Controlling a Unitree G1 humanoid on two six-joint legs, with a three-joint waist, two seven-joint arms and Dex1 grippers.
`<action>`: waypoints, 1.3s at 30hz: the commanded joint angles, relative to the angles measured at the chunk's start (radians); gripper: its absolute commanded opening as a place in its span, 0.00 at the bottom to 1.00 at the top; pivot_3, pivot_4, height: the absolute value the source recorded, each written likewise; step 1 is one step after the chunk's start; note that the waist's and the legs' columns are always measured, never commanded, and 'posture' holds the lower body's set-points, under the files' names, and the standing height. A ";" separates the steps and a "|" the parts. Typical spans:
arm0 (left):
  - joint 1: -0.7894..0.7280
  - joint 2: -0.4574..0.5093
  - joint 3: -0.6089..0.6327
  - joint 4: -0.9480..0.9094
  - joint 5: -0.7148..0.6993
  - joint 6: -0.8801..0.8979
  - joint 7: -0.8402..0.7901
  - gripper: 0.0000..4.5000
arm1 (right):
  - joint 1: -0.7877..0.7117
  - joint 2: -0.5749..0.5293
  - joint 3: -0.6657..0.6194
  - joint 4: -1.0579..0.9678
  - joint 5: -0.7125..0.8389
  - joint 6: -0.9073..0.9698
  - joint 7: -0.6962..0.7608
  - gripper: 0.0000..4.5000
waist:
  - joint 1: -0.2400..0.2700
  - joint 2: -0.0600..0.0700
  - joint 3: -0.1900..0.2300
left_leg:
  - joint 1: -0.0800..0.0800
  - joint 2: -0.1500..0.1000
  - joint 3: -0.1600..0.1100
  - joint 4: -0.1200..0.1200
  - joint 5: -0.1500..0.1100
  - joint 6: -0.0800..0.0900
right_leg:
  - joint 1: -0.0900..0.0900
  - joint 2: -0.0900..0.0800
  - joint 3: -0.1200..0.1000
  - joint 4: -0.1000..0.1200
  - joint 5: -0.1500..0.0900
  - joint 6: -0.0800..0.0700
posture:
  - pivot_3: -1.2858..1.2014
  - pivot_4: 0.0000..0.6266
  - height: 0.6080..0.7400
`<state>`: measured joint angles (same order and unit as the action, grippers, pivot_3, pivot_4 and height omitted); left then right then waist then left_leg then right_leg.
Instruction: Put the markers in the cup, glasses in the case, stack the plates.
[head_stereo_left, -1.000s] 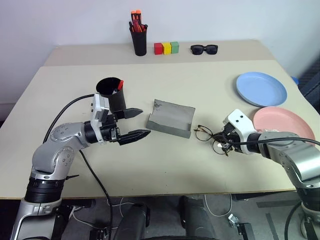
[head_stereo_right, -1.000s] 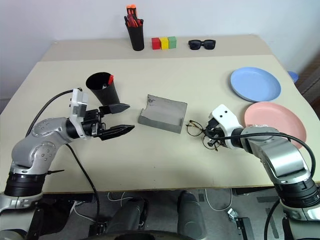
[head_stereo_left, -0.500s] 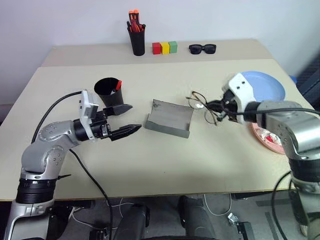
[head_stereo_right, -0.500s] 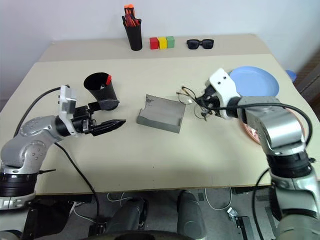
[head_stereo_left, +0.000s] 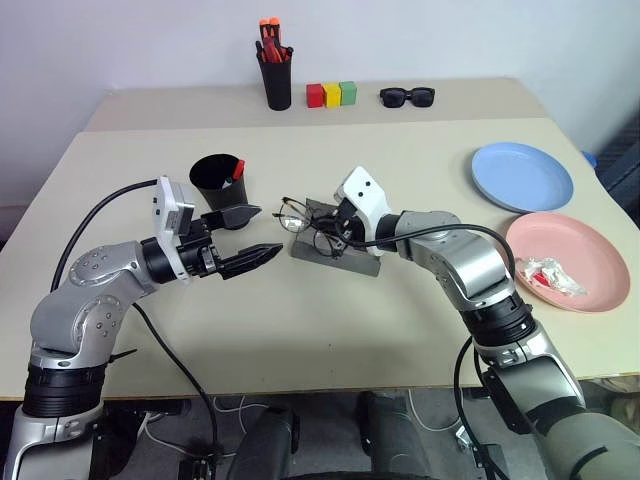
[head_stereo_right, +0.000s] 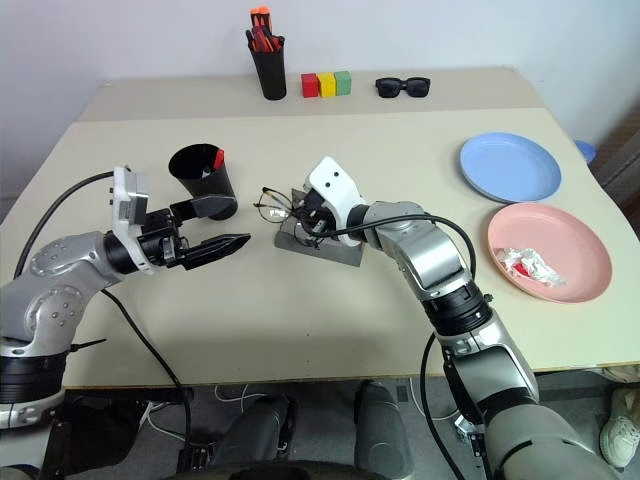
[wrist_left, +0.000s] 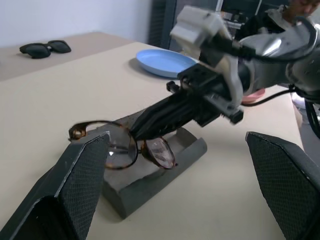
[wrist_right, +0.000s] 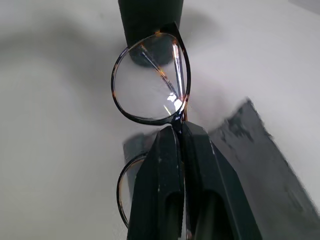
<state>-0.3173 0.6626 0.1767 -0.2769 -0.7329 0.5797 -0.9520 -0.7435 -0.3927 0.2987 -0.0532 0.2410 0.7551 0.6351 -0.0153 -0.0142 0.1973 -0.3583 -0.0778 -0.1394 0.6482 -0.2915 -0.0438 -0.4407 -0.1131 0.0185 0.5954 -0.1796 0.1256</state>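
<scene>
The glasses will go down in the front tray of the open grey case (head_stereo_left: 341, 246), below the case's lid, where I should set them with my right gripper.
My right gripper (head_stereo_left: 322, 228) is shut on the bridge of the round tortoiseshell-framed glasses (head_stereo_left: 298, 215). It holds them just above the left end of the open grey case (head_stereo_left: 352, 262); I cannot tell whether they touch it. In the right wrist view its fingers (wrist_right: 170, 150) pinch the glasses (wrist_right: 150, 85) between the lenses. My left gripper (head_stereo_left: 270, 231) is open and empty, level, just left of the case and in front of the black cup (head_stereo_left: 218, 180). A red-capped marker (head_stereo_left: 238, 170) stands in the cup. The blue plate (head_stereo_left: 522, 176) and pink plate (head_stereo_left: 585, 245) lie side by side at the right.
A crumpled wrapper (head_stereo_left: 546, 273) lies on the pink plate. On the rear table stand a black pen holder with orange-capped pens (head_stereo_left: 277, 75), three coloured blocks (head_stereo_left: 332, 95) and black sunglasses (head_stereo_left: 407, 97). A black cable hangs from my left arm.
My right gripper has carried the glasses up and to the left, from the table near the pink plate to the case's left end. The left gripper has stayed open and nearly still.
</scene>
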 joint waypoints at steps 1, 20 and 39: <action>0.005 0.009 0.034 -0.032 -0.023 0.000 0.008 1.00 | -0.002 -0.022 -0.017 0.000 -0.015 -0.019 0.024 0.01 | 0.000 0.000 0.000 | 0.000 0.000 0.000 0.000 0.000 0.000 | 0.000 0.000 0.000 0.000 0.000 0.000 | 0.52 0.24 1.00; 0.020 0.006 0.028 -0.022 -0.023 -0.013 -0.012 1.00 | -0.063 -0.082 -0.028 0.135 -0.097 -0.113 0.112 0.01 | -0.002 0.000 0.000 | 0.000 0.000 0.001 0.000 0.000 0.000 | 0.000 0.001 0.000 0.000 0.000 0.000 | 0.52 0.24 1.00; 0.036 0.002 0.026 -0.027 -0.020 -0.027 -0.014 1.00 | -0.022 -0.108 0.062 0.082 -0.154 -0.053 0.216 0.01 | -0.002 0.000 0.000 | 0.000 0.001 0.000 0.000 0.000 0.000 | 0.000 0.001 0.000 0.000 0.000 0.000 | 0.52 0.24 1.00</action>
<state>-0.2826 0.6627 0.1800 -0.2787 -0.7421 0.5725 -0.9621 -0.7561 -0.4994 0.3551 0.0621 0.0969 0.7117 0.8440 -0.0171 -0.0142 0.1972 -0.3583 -0.0772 -0.1390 0.6480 -0.2915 -0.0439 -0.4408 -0.1125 0.0186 0.5952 -0.1794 0.1251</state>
